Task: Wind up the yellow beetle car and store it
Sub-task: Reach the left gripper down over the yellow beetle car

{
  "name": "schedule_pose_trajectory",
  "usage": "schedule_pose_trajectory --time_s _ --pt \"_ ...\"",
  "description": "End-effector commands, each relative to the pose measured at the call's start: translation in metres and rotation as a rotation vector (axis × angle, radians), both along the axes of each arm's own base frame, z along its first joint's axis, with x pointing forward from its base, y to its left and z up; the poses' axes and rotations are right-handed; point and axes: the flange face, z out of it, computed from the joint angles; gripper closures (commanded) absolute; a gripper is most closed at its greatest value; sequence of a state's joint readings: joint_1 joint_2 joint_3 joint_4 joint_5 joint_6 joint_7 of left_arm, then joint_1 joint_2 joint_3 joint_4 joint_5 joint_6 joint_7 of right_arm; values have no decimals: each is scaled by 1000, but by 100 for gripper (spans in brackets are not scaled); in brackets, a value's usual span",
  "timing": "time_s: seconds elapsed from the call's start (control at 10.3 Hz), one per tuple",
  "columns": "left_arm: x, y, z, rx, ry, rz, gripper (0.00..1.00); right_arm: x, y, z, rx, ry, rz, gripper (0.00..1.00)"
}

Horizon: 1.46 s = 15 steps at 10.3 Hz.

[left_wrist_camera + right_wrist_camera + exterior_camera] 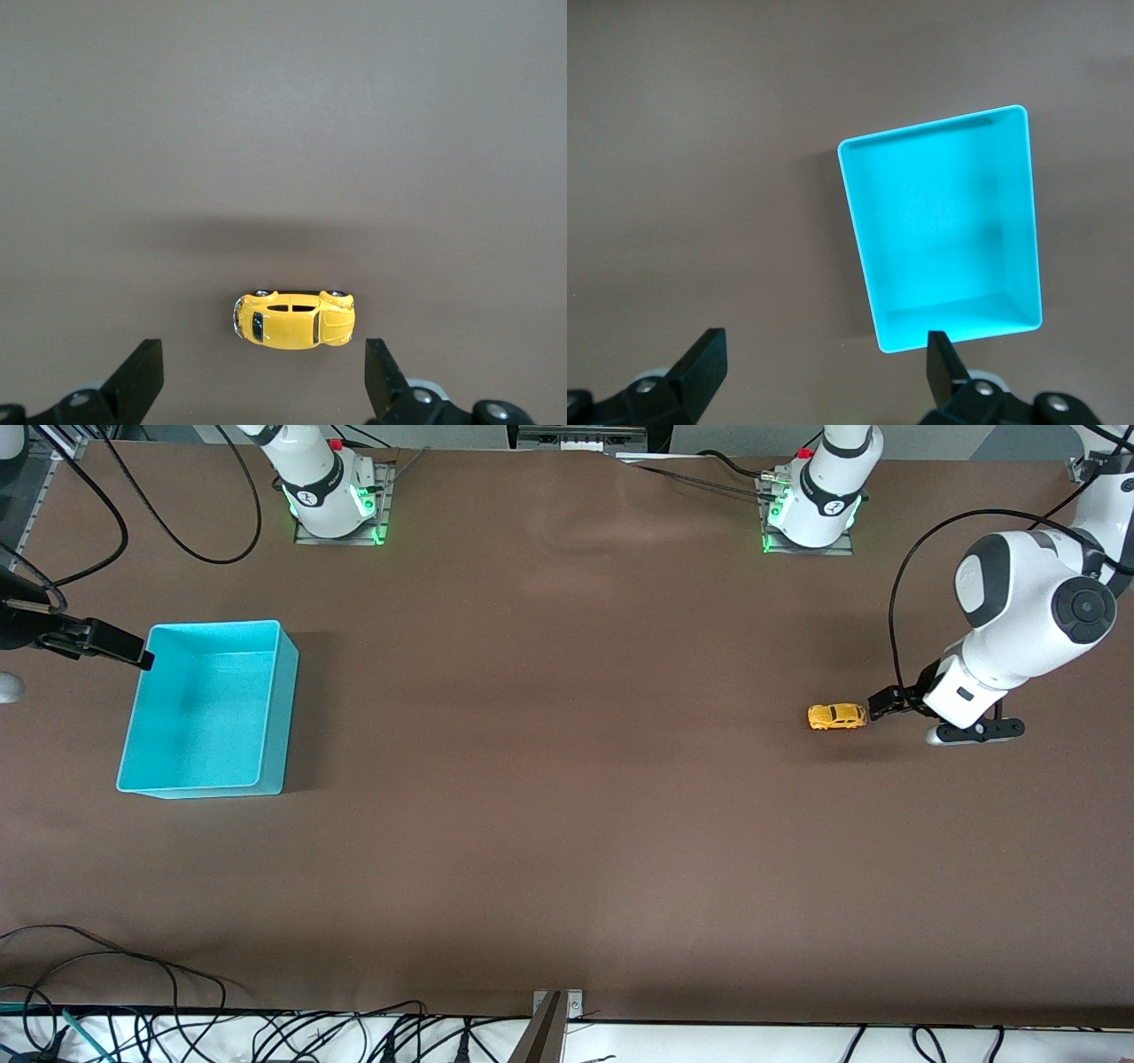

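Note:
The middle of the yellow beetle car (837, 716) (292, 320) is the place my left gripper will turn to next and close across, with one finger on each long side.
The yellow beetle car (836, 716) stands on its wheels on the brown table toward the left arm's end. In the left wrist view the car (294, 320) lies crosswise just ahead of the fingertips. My left gripper (883, 706) is open and empty, up in the air above the car, and its fingers do not touch it (262, 367). The turquoise bin (276, 717) stands empty toward the right arm's end. My right gripper (142, 660) is open and empty in the air by the bin's corner. The right wrist view shows the bin (935, 126) below the gripper (823, 350).
Both arm bases (330, 496) (815, 500) stand along the table's edge farthest from the front camera. Loose cables (133, 992) lie along the edge nearest the camera. A clamp (554, 1014) sits at the middle of that edge.

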State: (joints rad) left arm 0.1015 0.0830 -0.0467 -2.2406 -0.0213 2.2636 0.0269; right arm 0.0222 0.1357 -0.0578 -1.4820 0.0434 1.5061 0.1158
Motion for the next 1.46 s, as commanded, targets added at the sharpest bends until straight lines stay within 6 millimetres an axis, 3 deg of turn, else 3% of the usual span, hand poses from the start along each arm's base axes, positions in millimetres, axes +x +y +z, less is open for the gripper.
schedule_pose_trajectory --time_s 0.0,0.88,1.07,1.17,1.36 --pt "-13 -2 -12 -3 -4 -222 0 4 12 -9 20 14 8 0" --pt "-12 -3 -58 -69 22 -967 0 8 18 -8 22 -8 9 0" --pt "-24 -5 -78 -51 21 -1211 0 8 24 -9 22 -9 20 0" --pt "-34 -15 -88 -62 23 -1305 0 8 24 -9 22 -9 32 0" --pt "-53 -18 -107 -47 -8 -1379 0 8 25 -9 21 -6 29 0"
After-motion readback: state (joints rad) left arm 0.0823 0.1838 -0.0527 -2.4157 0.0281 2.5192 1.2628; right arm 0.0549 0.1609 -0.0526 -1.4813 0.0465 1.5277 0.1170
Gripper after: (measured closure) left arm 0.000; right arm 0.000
